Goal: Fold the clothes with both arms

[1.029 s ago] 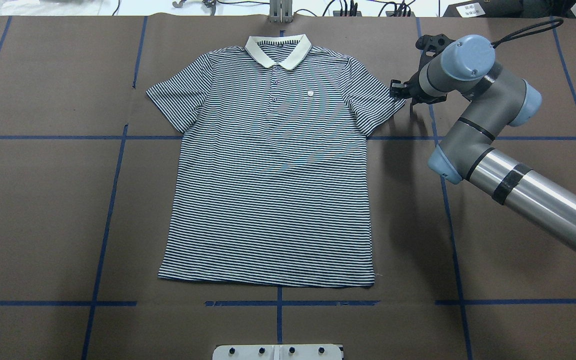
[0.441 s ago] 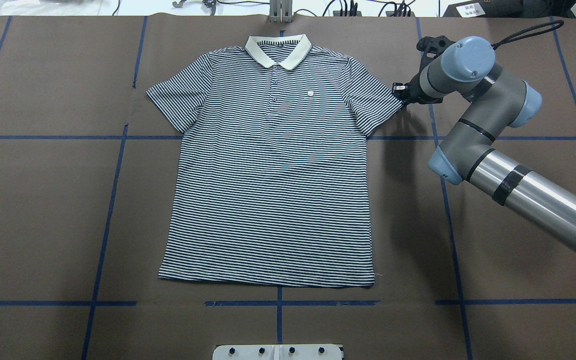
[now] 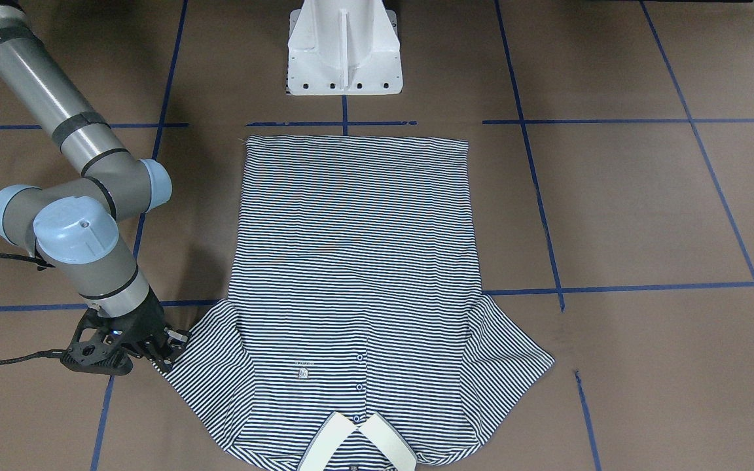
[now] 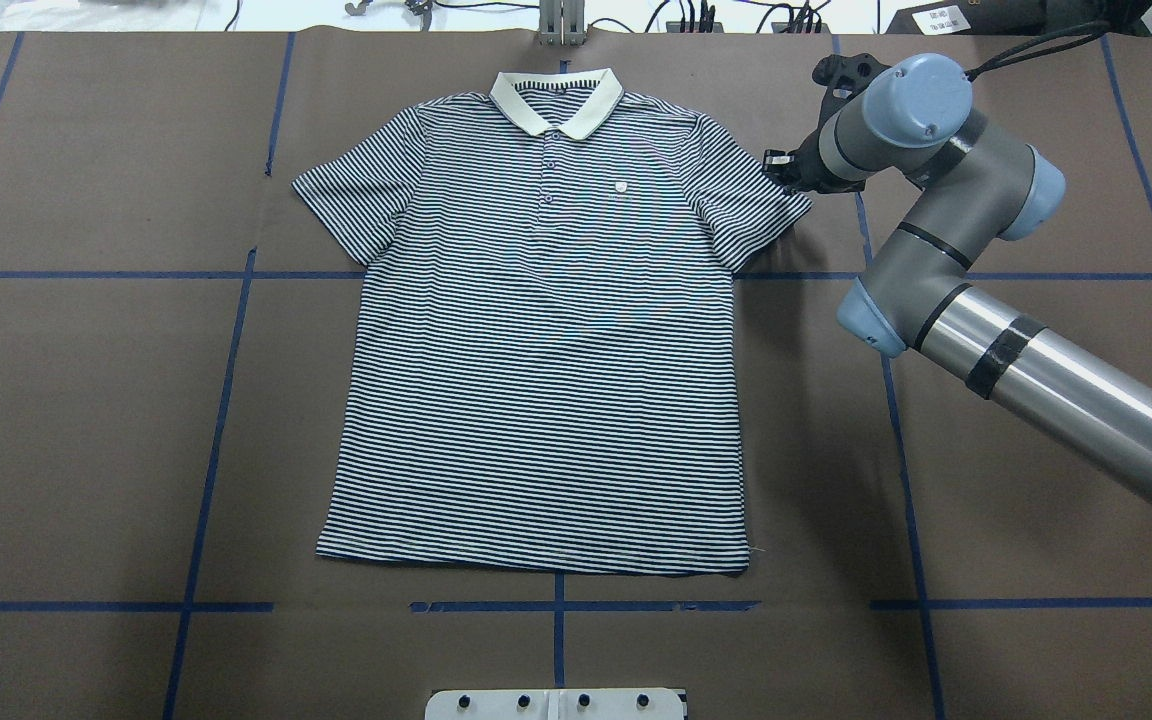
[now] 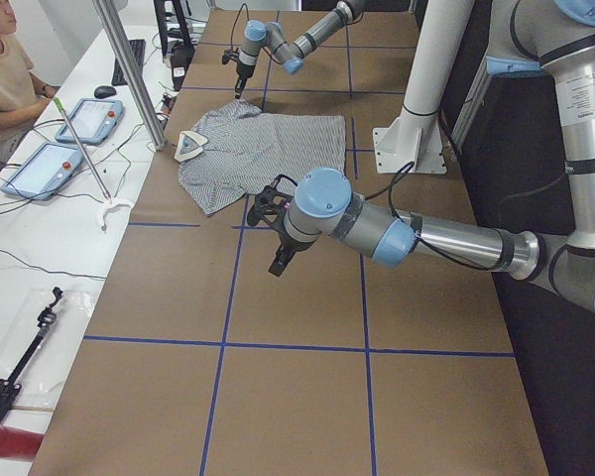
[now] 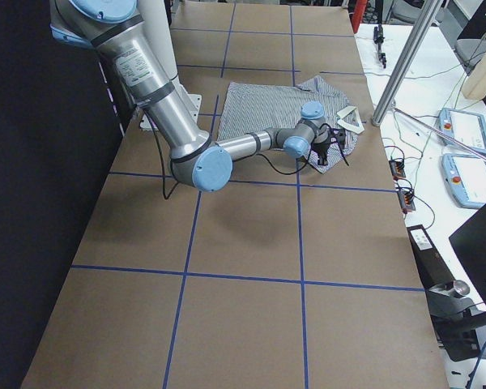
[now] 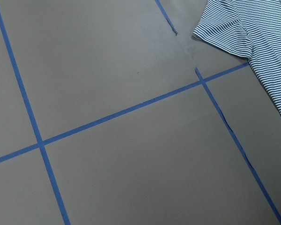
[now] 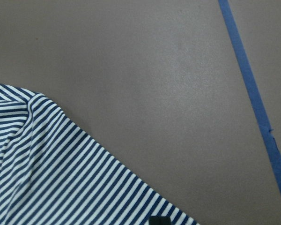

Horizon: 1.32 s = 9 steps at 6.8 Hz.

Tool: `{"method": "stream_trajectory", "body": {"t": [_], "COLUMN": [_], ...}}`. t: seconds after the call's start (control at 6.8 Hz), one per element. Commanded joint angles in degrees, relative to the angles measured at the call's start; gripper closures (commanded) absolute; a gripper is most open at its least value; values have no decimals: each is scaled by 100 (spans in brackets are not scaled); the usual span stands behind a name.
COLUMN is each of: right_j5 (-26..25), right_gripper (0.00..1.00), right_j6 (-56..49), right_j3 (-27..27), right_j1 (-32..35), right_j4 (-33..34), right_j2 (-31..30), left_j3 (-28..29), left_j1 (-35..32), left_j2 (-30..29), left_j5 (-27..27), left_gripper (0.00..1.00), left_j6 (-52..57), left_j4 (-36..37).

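Note:
My right fingers are shut inside the flat sleeve's corner; I need to open, back off and pinch the sleeve's corner (image 8: pixel 191 221) before folding.
The striped polo shirt (image 4: pixel 546 350) lies flat and face up on the brown table, with its cream collar (image 4: pixel 556 100) at the far edge. My right gripper (image 4: pixel 782 172) is low near the tip of the shirt's right-hand sleeve. In the front-facing view (image 3: pixel 171 351) its fingers are shut at the sleeve hem, perhaps pinching the thin fabric. The right wrist view shows the sleeve (image 8: pixel 47 173) close under a black fingertip (image 8: pixel 159 220). My left gripper (image 5: pixel 278 260) hangs above bare table, left of the shirt. I cannot tell whether it is open or shut. Its wrist view catches the other sleeve (image 7: pixel 225 35).
The white pedestal base (image 3: pixel 344 46) stands at the near edge behind the shirt's hem. Blue tape lines (image 4: pixel 236 400) grid the table. An operator (image 5: pixel 5 79) with tablets (image 5: pixel 84 119) sits past the far edge, beside a metal pole (image 5: pixel 129 69).
My right gripper has moved a little left and towards the far edge, from the sleeve tip to a little further in over the sleeve. The shirt has not moved.

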<state>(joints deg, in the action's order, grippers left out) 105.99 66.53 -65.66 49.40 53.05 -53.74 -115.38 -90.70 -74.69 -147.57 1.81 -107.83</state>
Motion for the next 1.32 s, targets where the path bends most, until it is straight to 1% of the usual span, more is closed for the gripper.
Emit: {"method": "stream_trajectory", "body": {"t": [0.0, 0.15, 0.29, 0.44, 0.59, 0.74, 0.88, 1.03, 1.18], "right_j5": [-8, -17, -78, -87, -104, -105, -105, -105, -105], "right_gripper": [57, 36, 33, 32, 33, 34, 38, 67, 100], "right_j6": [-18, 8, 9, 9, 0, -9, -9, 17, 9], "right_j3": [-8, 9, 9, 18, 149, 159, 168, 168, 168], "right_j1": [9, 9, 9, 9, 9, 9, 9, 9, 9], "right_j4": [-23, -23, -14, -6, -14, -6, 3, -5, -5], "right_j2": [-57, -57, -75, -84, -75, -84, -93, -75, -92], "left_j3": [-2, -20, -28, -37, -37, -63, -64, -64, -72], "left_j1": [0, -9, -9, -18, -18, -26, -18, -18, -18], "left_j2": [16, 25, 34, 51, 60, 69, 69, 69, 69], "left_j5": [0, 0, -35, -53, -61, -61, -61, -61, -61], "left_gripper": [0, 0, 0, 0, 0, 0, 0, 0, 0], "left_j6": [12, -5, -5, 12, 12, 12, -5, 12, -5], "left_j4": [-1, -10, -10, -10, -19, -10, -10, -10, -10]}}
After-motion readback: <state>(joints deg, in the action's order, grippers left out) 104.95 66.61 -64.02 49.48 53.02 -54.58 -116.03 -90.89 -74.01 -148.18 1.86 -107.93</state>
